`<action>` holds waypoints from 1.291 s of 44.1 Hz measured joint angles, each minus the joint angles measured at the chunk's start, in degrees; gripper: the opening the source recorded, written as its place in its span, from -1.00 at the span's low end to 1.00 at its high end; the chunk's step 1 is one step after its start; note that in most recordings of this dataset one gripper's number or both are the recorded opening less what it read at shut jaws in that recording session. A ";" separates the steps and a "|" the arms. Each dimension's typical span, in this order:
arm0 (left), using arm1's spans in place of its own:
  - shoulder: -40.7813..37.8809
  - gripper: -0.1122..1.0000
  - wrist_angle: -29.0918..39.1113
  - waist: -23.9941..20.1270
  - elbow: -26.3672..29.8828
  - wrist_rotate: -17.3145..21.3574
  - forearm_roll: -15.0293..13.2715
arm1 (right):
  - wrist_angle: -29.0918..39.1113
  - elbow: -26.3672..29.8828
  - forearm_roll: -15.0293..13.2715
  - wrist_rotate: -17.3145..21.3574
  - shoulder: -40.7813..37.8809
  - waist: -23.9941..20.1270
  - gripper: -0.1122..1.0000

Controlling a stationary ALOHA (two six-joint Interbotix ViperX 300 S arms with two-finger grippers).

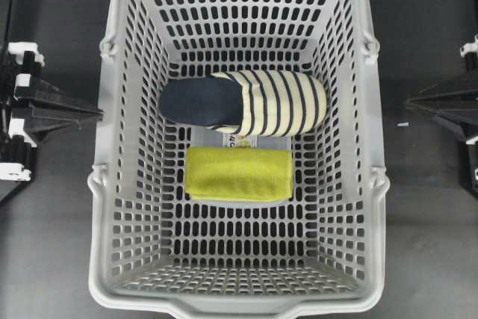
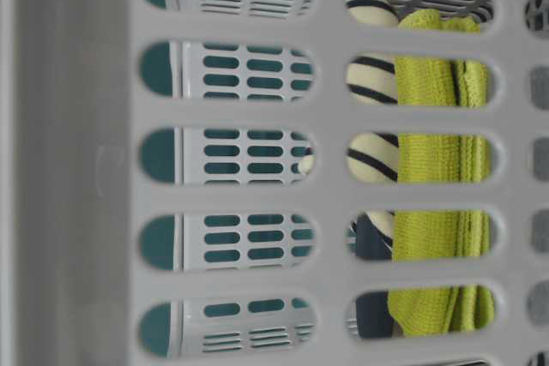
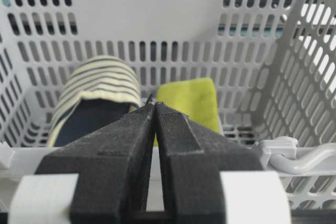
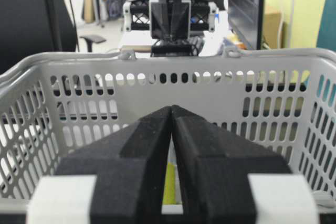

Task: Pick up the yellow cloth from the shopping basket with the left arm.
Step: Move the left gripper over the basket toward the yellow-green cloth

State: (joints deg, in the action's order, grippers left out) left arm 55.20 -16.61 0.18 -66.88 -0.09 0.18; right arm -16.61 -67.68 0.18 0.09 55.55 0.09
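The robot's left gripper needs to grab the middle of the yellow cloth (image 1: 231, 174) (image 3: 189, 106) beside the striped slipper, gathering it between the cloth's two long edges.
The yellow cloth (image 1: 239, 173) lies flat as a neat rectangle on the floor of the light-grey shopping basket (image 1: 104, 184), just in front of a cream-and-navy striped slipper (image 1: 272, 102). My left gripper (image 1: 97, 113) is outside the basket's left wall, shut and empty. In the left wrist view its tips (image 3: 154, 103) meet over the near rim, with the cloth (image 3: 191, 100) beyond them inside. My right gripper (image 1: 409, 102) is outside the right wall, also shut with nothing in it. The table-level view shows the cloth (image 2: 437, 177) through the wall slots.
The slipper (image 3: 97, 85) lies next to the cloth, just beyond its far edge. Tall slotted basket walls (image 4: 105, 72) surround both. A rim handle lug (image 3: 294, 156) juts out by the left gripper. A small label (image 1: 239, 140) peeks out between slipper and cloth.
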 measured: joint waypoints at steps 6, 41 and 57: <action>-0.53 -0.80 3.52 0.18 2.90 -2.11 1.67 | 0.00 0.00 0.18 0.35 -0.09 -0.09 -0.80; -30.15 -0.80 45.00 3.16 39.81 -3.60 2.11 | 4.57 0.00 0.70 5.10 0.00 0.18 -0.56; -41.40 0.09 54.23 3.43 48.87 -3.25 2.20 | 6.24 -0.09 0.79 5.10 0.35 0.35 0.64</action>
State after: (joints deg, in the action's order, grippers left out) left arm 13.80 37.62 3.60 -18.02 -3.34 2.37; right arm -10.37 -67.76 0.97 5.19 55.90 0.44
